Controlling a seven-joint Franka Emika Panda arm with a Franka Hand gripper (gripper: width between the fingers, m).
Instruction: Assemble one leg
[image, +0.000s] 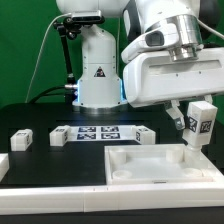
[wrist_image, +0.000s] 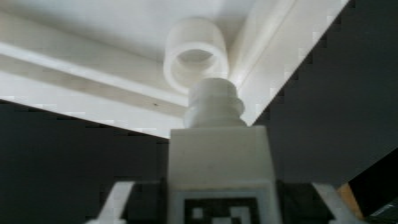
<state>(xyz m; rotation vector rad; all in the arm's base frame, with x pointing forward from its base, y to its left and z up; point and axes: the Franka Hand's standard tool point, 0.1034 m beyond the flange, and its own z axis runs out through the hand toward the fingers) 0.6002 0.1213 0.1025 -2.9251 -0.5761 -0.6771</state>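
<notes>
Next, I release the leg standing upright in the white square piece's near corner hole (image: 188, 173) (wrist_image: 194, 68), with my gripper just below the leg's tip.
My gripper (image: 196, 128) is shut on the leg (image: 201, 120), a small white oblong block with a black-and-white marker on its face. It holds the leg upright just above the near right corner of the large flat white square piece (image: 128, 168). In the wrist view the leg (wrist_image: 221, 160) fills the middle between my fingers (wrist_image: 121, 200). Its round stepped tip (wrist_image: 215, 100) points at a round hole (wrist_image: 194, 52) in the white piece's corner pocket and stands a little short of it.
The marker board (image: 100, 131) lies behind the white piece. Loose white legs lie at the exterior view's left (image: 22, 140), (image: 60, 137), and another lies beside the board (image: 147, 136). A white part (image: 3, 166) shows at the left edge. The robot's base (image: 97, 70) stands behind.
</notes>
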